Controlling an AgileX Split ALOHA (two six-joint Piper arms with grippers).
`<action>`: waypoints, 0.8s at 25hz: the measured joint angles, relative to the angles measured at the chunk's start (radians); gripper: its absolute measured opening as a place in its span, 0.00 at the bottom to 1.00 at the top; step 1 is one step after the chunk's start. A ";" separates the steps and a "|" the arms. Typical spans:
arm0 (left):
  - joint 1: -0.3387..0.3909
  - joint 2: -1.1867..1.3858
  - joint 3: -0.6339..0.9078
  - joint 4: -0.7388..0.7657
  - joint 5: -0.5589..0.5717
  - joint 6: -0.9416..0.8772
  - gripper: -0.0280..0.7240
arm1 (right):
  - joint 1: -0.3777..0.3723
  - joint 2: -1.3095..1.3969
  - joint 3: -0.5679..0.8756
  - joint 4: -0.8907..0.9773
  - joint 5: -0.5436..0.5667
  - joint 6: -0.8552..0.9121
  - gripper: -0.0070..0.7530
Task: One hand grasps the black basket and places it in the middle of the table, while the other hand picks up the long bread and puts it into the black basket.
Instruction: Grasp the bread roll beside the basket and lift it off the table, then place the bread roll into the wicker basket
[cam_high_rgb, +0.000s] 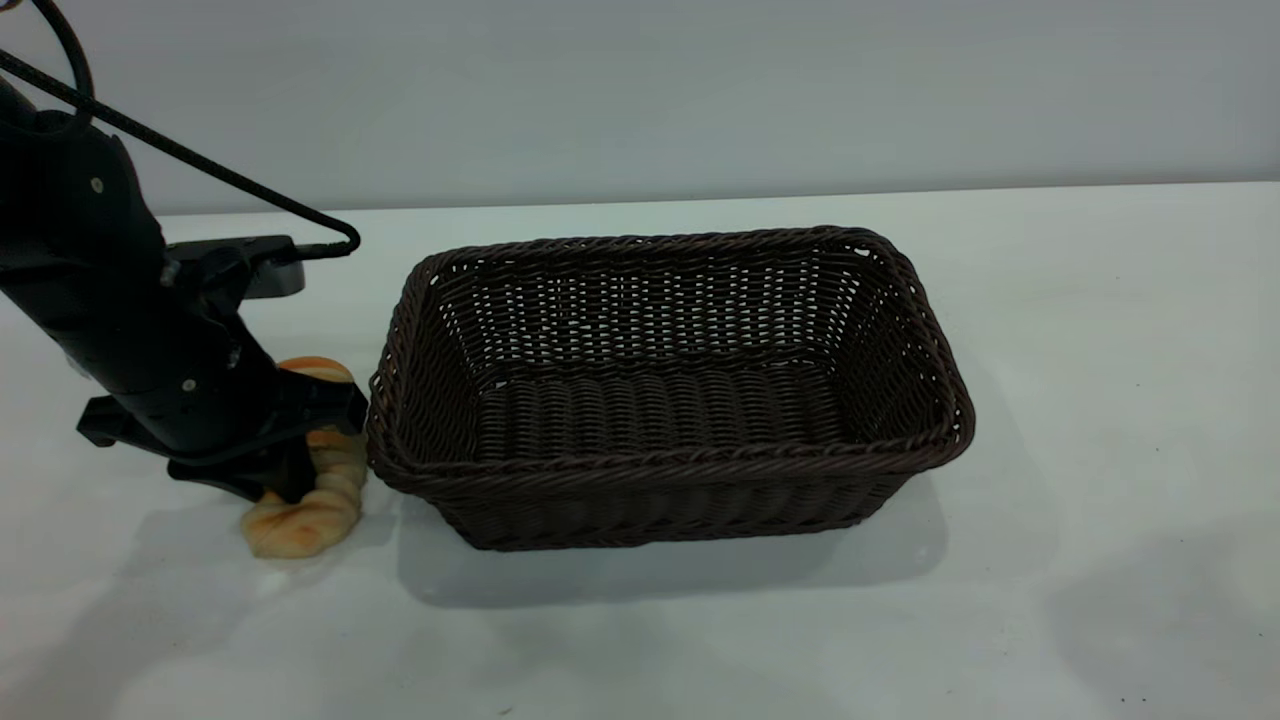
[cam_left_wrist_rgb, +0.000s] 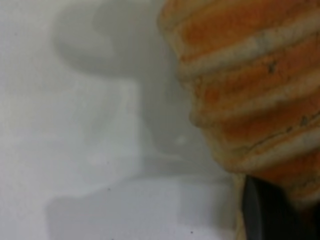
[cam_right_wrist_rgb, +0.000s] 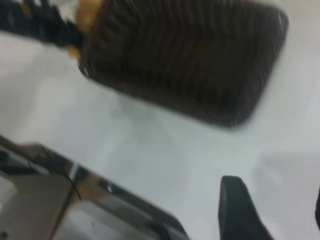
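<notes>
My left gripper should release the long bread on the bottom of the black basket, nearer the end (cam_high_rgb: 599, 402) beside that gripper. The bread still lies on the table.
The black basket (cam_high_rgb: 665, 462) stands upright and empty at mid-table; it also shows in the right wrist view (cam_right_wrist_rgb: 185, 60). The long bread (cam_high_rgb: 305, 522) lies on the table (cam_high_rgb: 1100, 400) just off the basket's left end. My left gripper (cam_high_rgb: 303, 448) is down over the bread's middle with its jaws closed across it. In the left wrist view the bread (cam_left_wrist_rgb: 250, 85) fills the right side of the frame, with one dark finger (cam_left_wrist_rgb: 264, 212) against it. My right gripper (cam_right_wrist_rgb: 277, 210) is open and empty, above bare table some way from the basket, out of the exterior view.
A metal frame and table edge (cam_right_wrist_rgb: 75, 200) show in the right wrist view. The left arm's cable (cam_high_rgb: 200, 165) loops behind the arm. The bread nearly touches the basket's left wall.
</notes>
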 joint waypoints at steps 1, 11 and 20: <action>0.000 -0.001 0.000 0.000 0.002 0.002 0.16 | 0.000 -0.044 0.060 -0.020 0.001 0.001 0.52; 0.060 -0.310 0.001 0.060 0.173 0.117 0.16 | 0.000 -0.492 0.536 -0.230 0.002 0.039 0.52; -0.233 -0.468 -0.029 0.061 0.183 0.280 0.16 | 0.000 -0.864 0.749 -0.253 -0.058 0.063 0.52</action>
